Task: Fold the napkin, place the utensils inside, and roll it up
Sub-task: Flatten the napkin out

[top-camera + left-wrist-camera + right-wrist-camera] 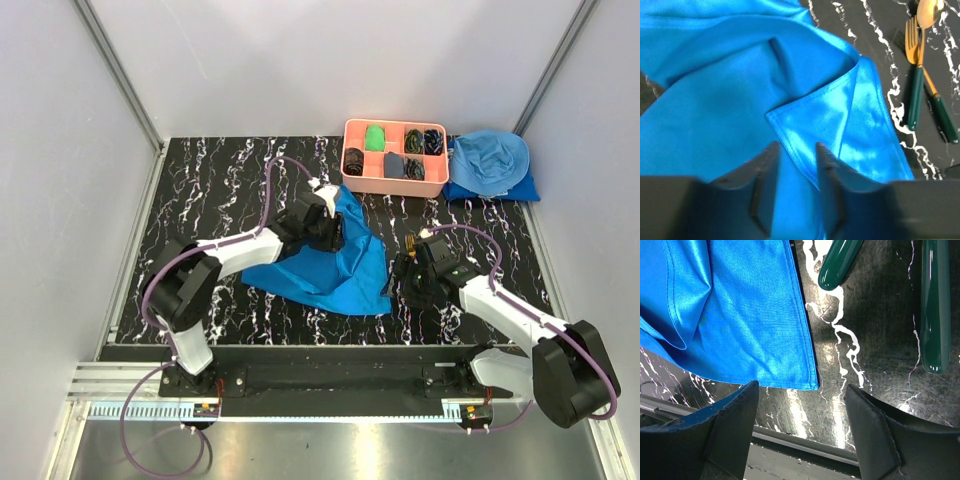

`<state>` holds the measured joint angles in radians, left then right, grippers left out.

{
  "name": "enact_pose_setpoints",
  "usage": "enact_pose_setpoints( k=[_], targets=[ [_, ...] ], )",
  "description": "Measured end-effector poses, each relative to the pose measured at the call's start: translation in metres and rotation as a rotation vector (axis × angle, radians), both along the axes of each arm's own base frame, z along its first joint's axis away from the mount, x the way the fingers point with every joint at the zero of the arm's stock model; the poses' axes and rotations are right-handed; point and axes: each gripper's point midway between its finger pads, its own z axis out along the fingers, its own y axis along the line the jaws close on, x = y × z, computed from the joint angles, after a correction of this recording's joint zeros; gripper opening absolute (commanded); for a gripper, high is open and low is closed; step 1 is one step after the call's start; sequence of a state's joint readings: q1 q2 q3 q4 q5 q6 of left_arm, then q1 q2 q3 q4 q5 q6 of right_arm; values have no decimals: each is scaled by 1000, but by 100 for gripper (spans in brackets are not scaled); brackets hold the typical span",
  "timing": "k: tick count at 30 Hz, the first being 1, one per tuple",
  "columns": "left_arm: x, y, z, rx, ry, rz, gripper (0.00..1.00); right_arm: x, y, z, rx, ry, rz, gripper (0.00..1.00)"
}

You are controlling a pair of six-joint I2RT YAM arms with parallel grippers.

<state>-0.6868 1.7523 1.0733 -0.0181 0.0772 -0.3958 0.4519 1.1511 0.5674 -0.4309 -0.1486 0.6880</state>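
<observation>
A corner of the napkin is folded back over its middle, so next my left gripper pinches the folded corner's hemmed edge (793, 154) and pulls the napkin open before folding.
The royal-blue napkin (335, 265) lies rumpled and partly folded on the dark marbled table. My left gripper (330, 228) hovers low over its upper part. In the left wrist view the left gripper (796, 147) stands open, with a hemmed fold edge of the napkin (730, 100) running under the gap. The fork (914, 80) and spoon (936, 95), gold heads and green handles, lie crossed right of the cloth. My right gripper (398, 278) is open and empty just off the napkin's near right corner (810, 382); two green handles (934, 305) lie beyond it.
A pink compartment tray (352, 184) with small items stands at the back. A sky-blue heap of cloth (490, 162) lies to its right. The table's front rail (805, 440) runs just below the right gripper's fingers.
</observation>
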Motion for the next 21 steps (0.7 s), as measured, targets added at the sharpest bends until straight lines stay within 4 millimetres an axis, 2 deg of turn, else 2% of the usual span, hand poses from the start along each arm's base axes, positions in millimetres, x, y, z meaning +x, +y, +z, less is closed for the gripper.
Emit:
enact_pose_setpoints(
  k=[3,9,15,21],
  targets=[
    [5,-8,-2,13,-18,-60,70,0,0,0,1,2,-1,79],
    [16,-22,-15,65,-36,-167,73,-1,0,1,11,-2,-11,79],
    [19,-28,-30,106,-23,-236,69,-3,0,0,19,-2,-21,79],
    [15,-28,-45,128,15,-258,53,-3,0,0,19,-2,-22,79]
  ],
)
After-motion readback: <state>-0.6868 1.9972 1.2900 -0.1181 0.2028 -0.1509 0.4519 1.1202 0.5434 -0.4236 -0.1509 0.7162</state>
